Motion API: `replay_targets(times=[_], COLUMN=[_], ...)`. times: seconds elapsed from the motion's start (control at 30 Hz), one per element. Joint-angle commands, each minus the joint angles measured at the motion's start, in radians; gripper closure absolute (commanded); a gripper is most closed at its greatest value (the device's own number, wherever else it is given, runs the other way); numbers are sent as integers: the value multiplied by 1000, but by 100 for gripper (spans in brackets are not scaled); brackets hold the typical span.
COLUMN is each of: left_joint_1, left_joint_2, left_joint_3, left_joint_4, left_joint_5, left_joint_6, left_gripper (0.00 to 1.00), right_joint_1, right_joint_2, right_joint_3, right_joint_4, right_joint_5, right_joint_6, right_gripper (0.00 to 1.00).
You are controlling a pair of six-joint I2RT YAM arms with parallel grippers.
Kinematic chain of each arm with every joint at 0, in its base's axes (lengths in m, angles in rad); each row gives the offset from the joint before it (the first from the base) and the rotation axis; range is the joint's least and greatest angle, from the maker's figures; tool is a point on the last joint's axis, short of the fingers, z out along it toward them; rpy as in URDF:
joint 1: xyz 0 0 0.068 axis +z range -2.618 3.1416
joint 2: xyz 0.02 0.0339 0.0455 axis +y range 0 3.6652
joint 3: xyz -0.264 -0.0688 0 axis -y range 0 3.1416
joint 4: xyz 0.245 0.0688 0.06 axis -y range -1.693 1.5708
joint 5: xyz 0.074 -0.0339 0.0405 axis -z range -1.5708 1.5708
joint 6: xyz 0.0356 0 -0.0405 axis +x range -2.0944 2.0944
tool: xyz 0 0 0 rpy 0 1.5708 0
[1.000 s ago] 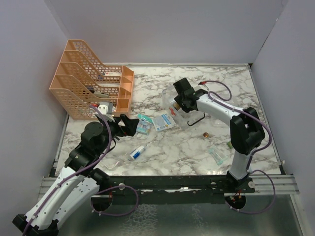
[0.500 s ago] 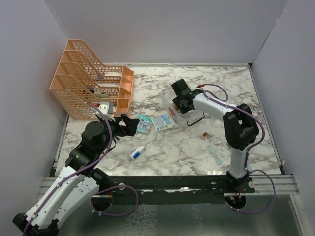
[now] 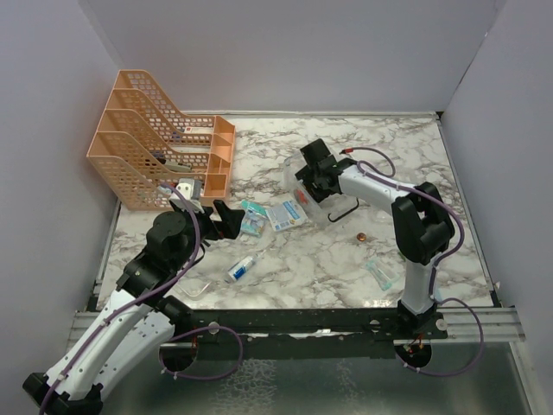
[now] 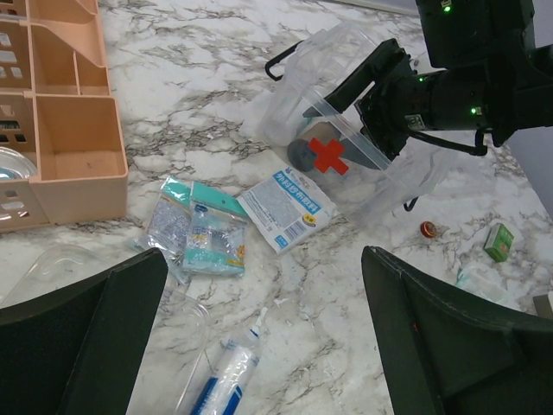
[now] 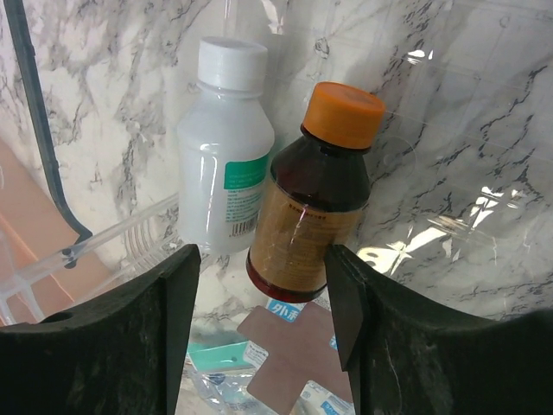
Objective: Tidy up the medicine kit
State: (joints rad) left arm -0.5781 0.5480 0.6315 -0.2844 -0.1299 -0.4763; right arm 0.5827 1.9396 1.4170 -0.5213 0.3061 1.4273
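Observation:
Next, I bring my left gripper over to the white-blue sachet and close it on the sachet's edge [image 3: 272, 221] [image 4: 262, 228] facing the teal packets.
The clear medicine kit box [image 3: 315, 201] with a red cross [image 4: 329, 156] lies open mid-table. My right gripper [image 3: 305, 181] is open and reaches into it. In the right wrist view a white bottle [image 5: 223, 147] and a brown bottle with an orange cap [image 5: 318, 194] lie side by side inside the box, just ahead of my open right gripper [image 5: 263, 328]; neither bottle is held. My left gripper [image 3: 232, 220] is open and empty, hovering over the table near teal packets [image 4: 200, 230], a white-blue sachet [image 4: 296, 206] and a blue-white tube [image 4: 226, 380].
Orange file trays [image 3: 160, 151] stand at the back left. A small red cap [image 3: 361, 237], a green box [image 3: 403, 253] and a clear packet [image 3: 380, 273] lie right of centre. Clear plastic [image 3: 195, 287] lies near the left arm.
The right arm's elbow has swung left and its gripper has shifted slightly left at the kit. The left gripper has hardly moved.

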Motion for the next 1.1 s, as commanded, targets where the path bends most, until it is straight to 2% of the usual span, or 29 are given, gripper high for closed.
replay_targets(times=[0.0,0.27,0.5,0.6,0.7,0.87,1.07], left_joint_1=[1,1,1,0,1,1,-1], left_joint_2=[-2,4,14,28,51,91,116], left_joint_3=[7,8,10,11,14,18,6], left_joint_4=[-10,-9,-10,-10,-10,-18,4], left_joint_5=[-30,-27,-25,-11,5,30,100], left_joint_6=[3,4,3,3,3,6,-31], left_gripper=[1,1,1,1,1,1,2], right_joint_1=[-8,-9,-9,-9,-9,-10,-9], right_joint_2=[3,-34,-120,-202,-289,-438,-630], right_joint_3=[-16,-25,-8,-28,-51,-113,-276], right_joint_4=[56,114,46,41,61,115,134], right_joint_5=[-46,-8,13,44,47,-111,-339], right_joint_6=[-30,-159,-234,-290,-414,-676,-770], right_gripper=[41,49,35,34,33,33,36])
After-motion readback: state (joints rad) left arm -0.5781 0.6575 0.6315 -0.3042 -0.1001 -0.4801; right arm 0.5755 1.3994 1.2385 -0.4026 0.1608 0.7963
